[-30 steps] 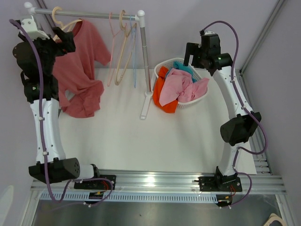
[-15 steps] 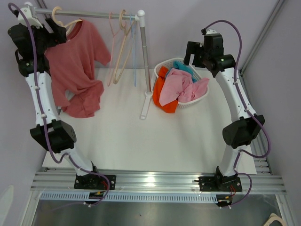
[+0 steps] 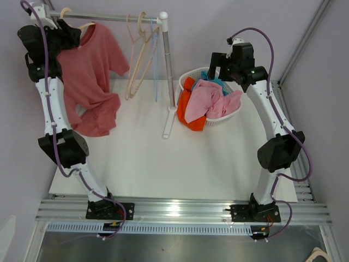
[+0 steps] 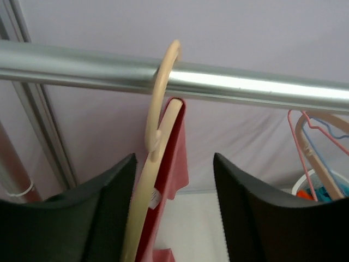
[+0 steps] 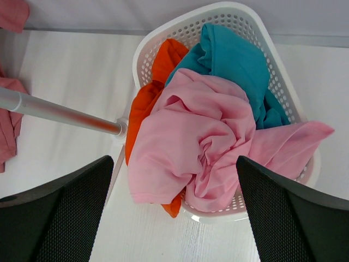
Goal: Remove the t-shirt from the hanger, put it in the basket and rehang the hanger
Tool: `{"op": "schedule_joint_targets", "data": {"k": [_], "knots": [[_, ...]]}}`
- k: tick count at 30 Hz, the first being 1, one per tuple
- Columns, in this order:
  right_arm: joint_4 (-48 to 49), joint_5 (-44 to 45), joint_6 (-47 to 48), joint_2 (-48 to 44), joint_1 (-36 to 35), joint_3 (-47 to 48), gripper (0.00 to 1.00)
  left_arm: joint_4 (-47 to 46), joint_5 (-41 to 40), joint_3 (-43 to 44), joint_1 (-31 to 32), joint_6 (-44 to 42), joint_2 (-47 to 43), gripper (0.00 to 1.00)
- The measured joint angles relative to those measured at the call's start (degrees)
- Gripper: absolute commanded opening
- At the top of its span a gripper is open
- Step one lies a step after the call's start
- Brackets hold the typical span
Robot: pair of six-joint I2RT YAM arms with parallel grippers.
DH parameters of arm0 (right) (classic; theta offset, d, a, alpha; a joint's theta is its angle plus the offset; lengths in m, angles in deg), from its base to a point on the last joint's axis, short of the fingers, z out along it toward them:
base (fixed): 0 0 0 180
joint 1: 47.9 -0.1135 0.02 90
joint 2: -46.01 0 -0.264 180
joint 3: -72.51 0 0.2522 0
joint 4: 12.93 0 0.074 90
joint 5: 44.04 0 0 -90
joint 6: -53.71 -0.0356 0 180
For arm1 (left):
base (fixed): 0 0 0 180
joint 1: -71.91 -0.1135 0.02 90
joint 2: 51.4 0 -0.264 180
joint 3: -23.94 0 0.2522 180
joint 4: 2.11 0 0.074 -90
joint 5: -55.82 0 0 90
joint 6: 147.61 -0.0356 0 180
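Note:
I see the hanger's arm lying at a slant along the side of my left gripper's fingers, so next I back away, open wide and grab the hanger at its neck (image 4: 155, 148).
The salmon-red t-shirt (image 3: 90, 76) hangs on a cream hanger (image 3: 73, 28) at the left end of the rail, its hem bunched on the table. My left gripper (image 3: 68, 38) is up at the hanger's neck. In the left wrist view the hanger (image 4: 155, 142) and the t-shirt's collar (image 4: 175, 147) stand between the fingers of the left gripper (image 4: 174, 164). They lie close to the left finger, and a gap remains on the right. My right gripper (image 3: 218, 63) hovers open above the basket, its jaws (image 5: 174, 180) wide with nothing between them.
The metal rail (image 4: 245, 87) runs across on a white post (image 3: 166, 65). Several empty pink, cream and blue hangers (image 3: 142, 49) hang near its right end. A white basket (image 3: 192, 73) holds pink, orange and teal clothes (image 5: 196, 125).
My left arm has moved down and back to the hanger's neck, and its jaws have narrowed around it. My right gripper has shifted slightly left over the basket.

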Motion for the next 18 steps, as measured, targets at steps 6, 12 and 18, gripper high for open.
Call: {"op": "schedule_joint_targets", "data": {"k": [6,12,18], "knots": [[1.0,-1.7,0.4,0.0,0.0,-2.2,0.99,-3.8,-1.4,0.4,1.6,1.1,1.5,0.01],[2.1,-3.4,0.6,-0.8,0.0,-3.6,0.99,-8.3,-3.3,0.9,3.7,1.0,3.8,0.01],[2.9,-4.7,0.6,-1.7,0.0,-4.7,0.99,-11.0,-4.6,0.9,5.8,1.0,4.3,0.01]]}}
